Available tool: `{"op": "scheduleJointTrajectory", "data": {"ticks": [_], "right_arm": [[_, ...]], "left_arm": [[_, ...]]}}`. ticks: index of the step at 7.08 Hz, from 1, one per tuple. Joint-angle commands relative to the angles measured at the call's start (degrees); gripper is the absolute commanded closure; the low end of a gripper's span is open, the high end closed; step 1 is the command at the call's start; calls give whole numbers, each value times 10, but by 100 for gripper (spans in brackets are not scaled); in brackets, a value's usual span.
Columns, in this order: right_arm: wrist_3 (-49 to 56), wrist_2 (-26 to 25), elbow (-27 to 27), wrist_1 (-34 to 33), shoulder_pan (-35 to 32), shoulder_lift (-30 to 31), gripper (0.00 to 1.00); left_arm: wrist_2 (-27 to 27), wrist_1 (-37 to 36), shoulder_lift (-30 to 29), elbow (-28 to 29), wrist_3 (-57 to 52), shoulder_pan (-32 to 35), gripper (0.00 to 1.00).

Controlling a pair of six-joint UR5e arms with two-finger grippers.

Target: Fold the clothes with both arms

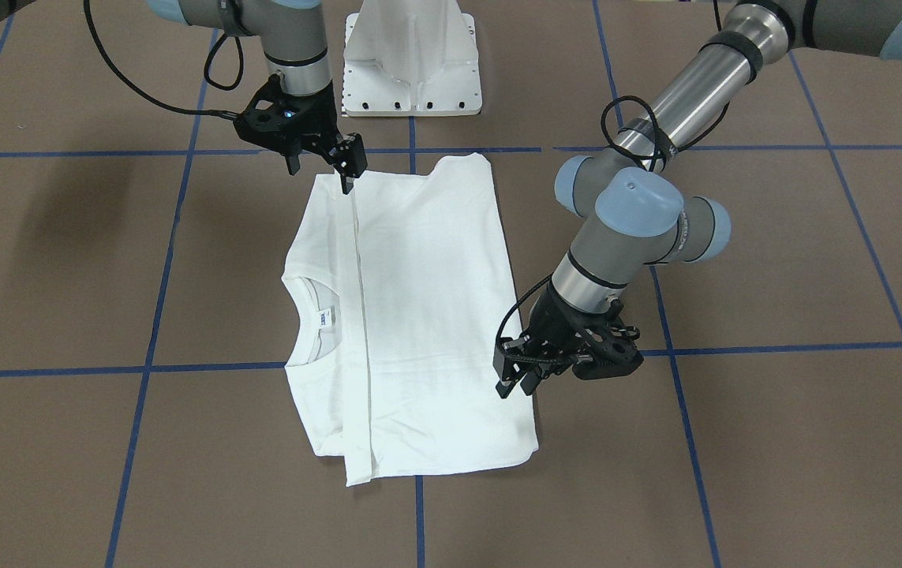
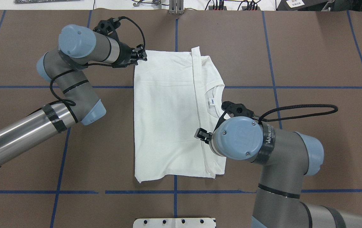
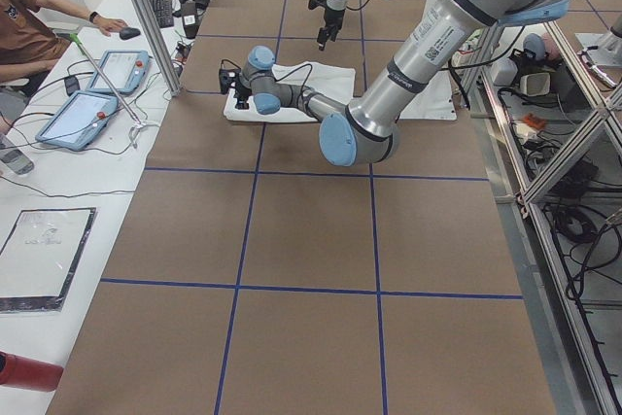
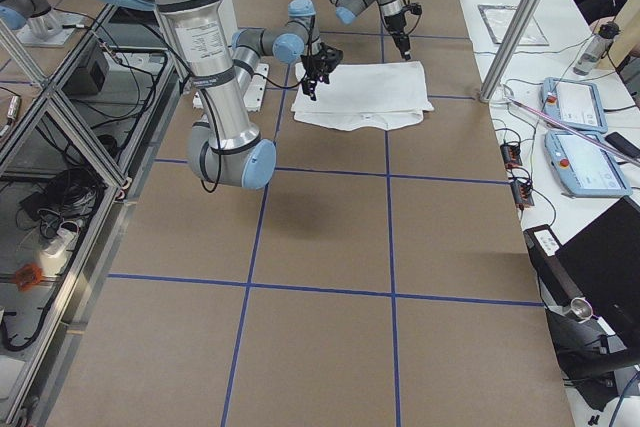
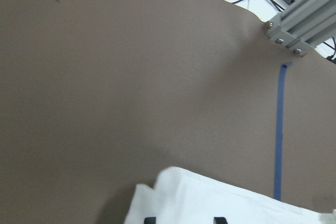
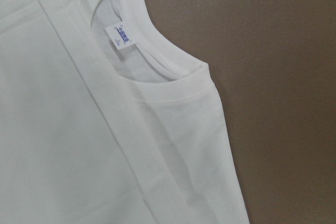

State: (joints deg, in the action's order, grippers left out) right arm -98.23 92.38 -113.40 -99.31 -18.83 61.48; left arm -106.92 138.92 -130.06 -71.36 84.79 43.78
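The robot's right gripper should close on the shoulder corner (image 1: pixel 326 181) of the white T-shirt, at the collar end nearest the white pedestal base.
The white T-shirt (image 1: pixel 427 315) (image 2: pixel 165 120) lies flat on the brown table, folded crosswise, with its hem brought up toward the collar. Its ribbed collar (image 2: pixel 214 95) and neck label (image 6: pixel 121 36) point toward the robot's right. My left gripper (image 1: pixel 518 385) (image 2: pixel 142 56) hangs open over the shirt's far corner on the folded side, opposite the collar; its two fingertips (image 5: pixel 149 219) show apart above the cloth (image 5: pixel 210 200). On the near side, my right gripper (image 1: pixel 320 170) stands open, held above the shirt. In the overhead view its wrist hides most of it (image 2: pixel 200 134).
The white pedestal base (image 1: pixel 411 63) stands at the table's robot side. Blue tape lines (image 2: pixel 174 191) grid the brown surface. An aluminium post (image 5: pixel 302 22) and cables lie beyond the far edge. Tablets (image 3: pixel 87 109) and a person's arm are at the side bench.
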Motion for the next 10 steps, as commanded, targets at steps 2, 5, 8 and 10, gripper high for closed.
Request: {"op": "scheduleJointTrajectory", "data": {"ticks": [2, 5, 8, 10], "right_arm": [[198, -2, 49, -18, 49, -15, 0], [313, 0, 54, -63, 57, -17, 0], [314, -1, 85, -64, 66, -41, 0], [342, -1, 86, -76, 60, -36, 0]], "left_arm": [[-8, 0, 36, -49, 0, 2, 52], [-8, 0, 37, -52, 0, 2, 51], [-7, 0, 43, -52, 0, 2, 51], [-8, 0, 43, -52, 0, 2, 51]]}}
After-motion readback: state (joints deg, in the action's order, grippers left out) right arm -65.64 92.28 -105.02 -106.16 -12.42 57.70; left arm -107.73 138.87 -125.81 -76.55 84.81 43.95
